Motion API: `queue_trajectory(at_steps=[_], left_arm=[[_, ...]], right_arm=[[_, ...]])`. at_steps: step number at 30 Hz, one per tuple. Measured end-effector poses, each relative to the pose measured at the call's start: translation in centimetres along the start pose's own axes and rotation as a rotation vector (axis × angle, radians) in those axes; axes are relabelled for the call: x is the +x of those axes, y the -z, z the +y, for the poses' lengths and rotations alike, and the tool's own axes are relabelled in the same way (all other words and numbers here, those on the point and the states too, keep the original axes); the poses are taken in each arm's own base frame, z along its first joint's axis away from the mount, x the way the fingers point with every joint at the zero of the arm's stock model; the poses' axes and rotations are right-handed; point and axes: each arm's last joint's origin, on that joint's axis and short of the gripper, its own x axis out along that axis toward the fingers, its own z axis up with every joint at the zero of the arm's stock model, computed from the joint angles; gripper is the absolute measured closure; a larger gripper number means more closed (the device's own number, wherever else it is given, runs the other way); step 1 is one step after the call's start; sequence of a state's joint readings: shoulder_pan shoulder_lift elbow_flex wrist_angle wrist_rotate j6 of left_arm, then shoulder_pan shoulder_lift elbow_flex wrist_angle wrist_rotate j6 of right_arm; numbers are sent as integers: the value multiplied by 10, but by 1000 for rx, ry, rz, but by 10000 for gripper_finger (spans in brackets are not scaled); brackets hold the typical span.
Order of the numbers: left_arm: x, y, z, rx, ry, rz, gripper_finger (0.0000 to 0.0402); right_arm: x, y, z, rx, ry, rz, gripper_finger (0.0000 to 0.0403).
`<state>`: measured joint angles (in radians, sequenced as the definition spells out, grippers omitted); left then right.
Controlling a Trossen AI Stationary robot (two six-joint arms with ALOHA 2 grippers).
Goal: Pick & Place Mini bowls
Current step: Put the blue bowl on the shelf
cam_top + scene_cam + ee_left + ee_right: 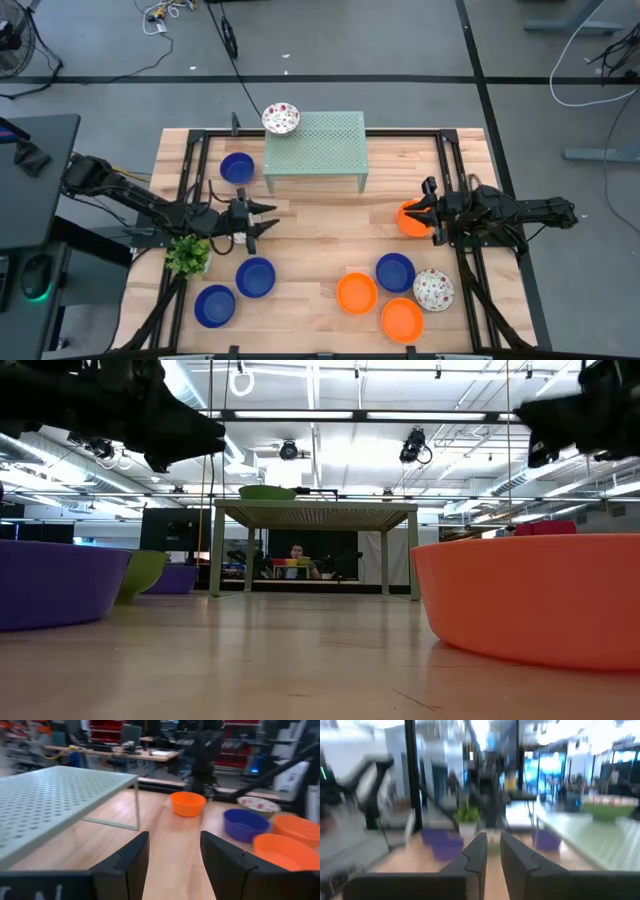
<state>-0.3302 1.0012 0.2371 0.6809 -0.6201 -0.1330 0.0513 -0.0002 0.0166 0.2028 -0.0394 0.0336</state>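
Note:
Next, I should grip the far rim of the blue bowl (397, 255) with my right gripper, beside the speckled bowl near the orange bowls.
Several mini bowls lie on the wooden table: blue ones (237, 168) (255, 277) (214, 306) at the left, and orange (357, 293), blue (395, 271) and red-speckled white (433, 289) ones at the near right. Another speckled bowl (281, 118) sits on the green mesh stand (315, 148). My left gripper (262, 218) hovers open and level at the left, pointing across bare table (172, 850). My right gripper (425, 215) waits at the right with a narrow gap and nothing between its fingers (492, 851). An orange bowl (408, 218) rests on the table just beside and below it.
A small leafy plant (188, 255) stands near the left arm. The mesh stand's legs (137, 802) rise at the table's far middle. One more orange bowl (402, 319) lies by the near edge. Bare wood stretches between the two grippers (340, 225).

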Motion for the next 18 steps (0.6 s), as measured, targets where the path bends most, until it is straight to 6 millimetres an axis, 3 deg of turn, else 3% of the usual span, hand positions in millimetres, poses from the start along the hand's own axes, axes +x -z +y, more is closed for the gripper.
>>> queue_trajectory(at_steps=[5, 8, 14, 18], left_arm=[[3, -1, 9, 42, -132, -15, 220], [7, -2, 16, 59, -188, -17, 220], [11, -3, 22, 43, -120, -7, 220], [12, -3, 23, 41, -94, -2, 220]], right_arm=[[-3, -27, 0, 133, -5, -288, 344], [-2, -32, 2, 178, -43, -332, 344], [20, -14, 2, 436, 35, -157, 344], [48, -17, 4, 492, 170, 16, 347]])
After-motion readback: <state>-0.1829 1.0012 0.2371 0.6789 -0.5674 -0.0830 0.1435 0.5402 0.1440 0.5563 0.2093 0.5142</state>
